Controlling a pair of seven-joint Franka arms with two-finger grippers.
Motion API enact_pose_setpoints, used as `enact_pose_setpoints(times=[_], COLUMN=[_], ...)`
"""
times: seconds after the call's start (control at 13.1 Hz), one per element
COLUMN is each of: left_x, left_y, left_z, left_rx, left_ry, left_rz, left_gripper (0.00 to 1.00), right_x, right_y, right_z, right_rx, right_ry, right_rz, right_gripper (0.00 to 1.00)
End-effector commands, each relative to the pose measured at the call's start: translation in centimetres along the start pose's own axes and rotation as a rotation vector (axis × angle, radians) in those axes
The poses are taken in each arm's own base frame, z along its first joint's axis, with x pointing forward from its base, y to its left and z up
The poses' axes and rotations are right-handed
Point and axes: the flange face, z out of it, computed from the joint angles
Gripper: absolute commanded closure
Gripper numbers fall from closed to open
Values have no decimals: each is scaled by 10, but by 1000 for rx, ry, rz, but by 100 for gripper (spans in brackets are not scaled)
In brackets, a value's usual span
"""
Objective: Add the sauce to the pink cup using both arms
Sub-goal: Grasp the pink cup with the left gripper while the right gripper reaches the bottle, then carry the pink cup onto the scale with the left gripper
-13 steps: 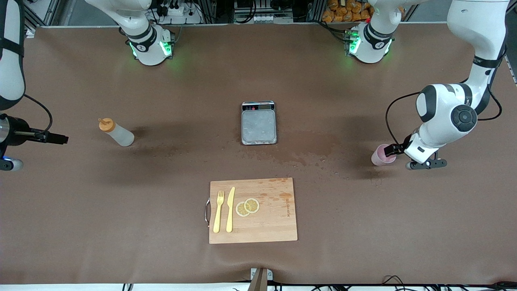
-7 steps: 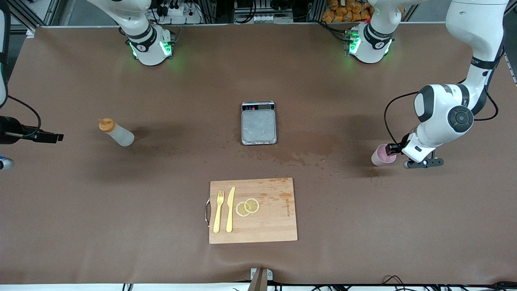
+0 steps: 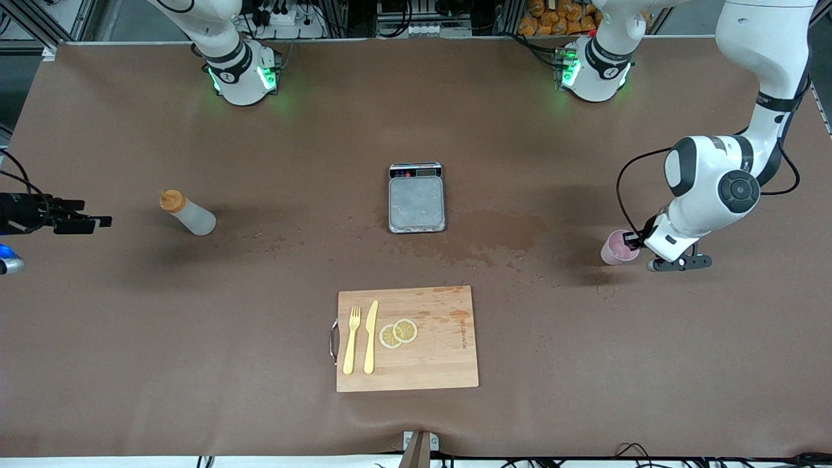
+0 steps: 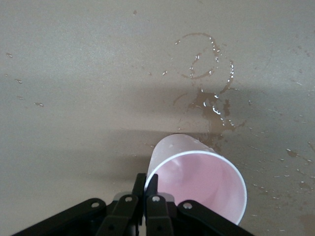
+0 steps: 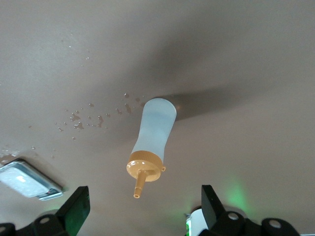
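Observation:
Next, I move my right gripper to the sauce bottle's upper body (image 3: 186, 210) (image 5: 149, 144), just below the orange nozzle cap, and close it there.
The pink cup (image 3: 617, 247) stands on the table toward the left arm's end. My left gripper (image 3: 630, 240) is shut on the cup's rim, one finger inside the wall and one outside. The left wrist view looks down into the pink cup (image 4: 202, 179), and the left gripper (image 4: 145, 184) pinches the white rim. The sauce bottle (image 3: 187, 212) with its orange nozzle cap stands upright toward the right arm's end. My right gripper (image 3: 88, 223) hovers open over the table's edge at that end, apart from the bottle. In the right wrist view the sauce bottle (image 5: 153, 132) shows between the right gripper's (image 5: 142, 216) spread fingers, well off them.
A kitchen scale (image 3: 416, 197) sits mid-table. A wooden cutting board (image 3: 442, 364) nearer the front camera carries a yellow fork (image 3: 351, 340), a knife (image 3: 371, 337) and two lemon slices (image 3: 398, 333). Wet stains (image 3: 494, 244) spread between the scale and the cup.
My left gripper has shut on the pink cup's rim and nudged the cup slightly toward the left arm's end. The right arm's upper parts have drawn out of the front view; its gripper stays open.

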Motion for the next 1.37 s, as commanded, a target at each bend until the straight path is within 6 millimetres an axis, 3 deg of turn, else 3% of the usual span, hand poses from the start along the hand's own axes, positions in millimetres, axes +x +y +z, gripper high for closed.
enact_pose_setpoints(times=[0.0, 0.23, 0.38, 0.69, 0.84, 0.99, 1.14, 1.29], left_x=[1, -2, -8, -32, -40, -60, -77, -97], left_y=[4, 29, 56, 141, 180, 241, 285, 315], left_z=[-4, -29, -42, -63, -78, -97, -109, -111], left_rx=[16, -2, -32, -62, -79, -96, -107, -99], left_ry=[16, 31, 11, 7, 23, 1, -23, -20], left_rz=[15, 48, 41, -27, -76, -142, -209, -241], left_gripper=[100, 100, 100, 100, 100, 100, 100, 100], right_x=[9, 22, 27, 45, 59, 65, 74, 81], right_y=[10, 31, 31, 41, 54, 58, 68, 69], right_z=[16, 28, 35, 65, 90, 107, 120, 140], right_rx=[61, 161, 176, 177, 180, 181, 193, 242], right_ry=[-93, -134, -157, -215, -269, -309, -328, -376], right_rz=[38, 107, 161, 190, 250, 274, 292, 304], right_gripper=[0, 0, 0, 0, 0, 0, 0, 0])
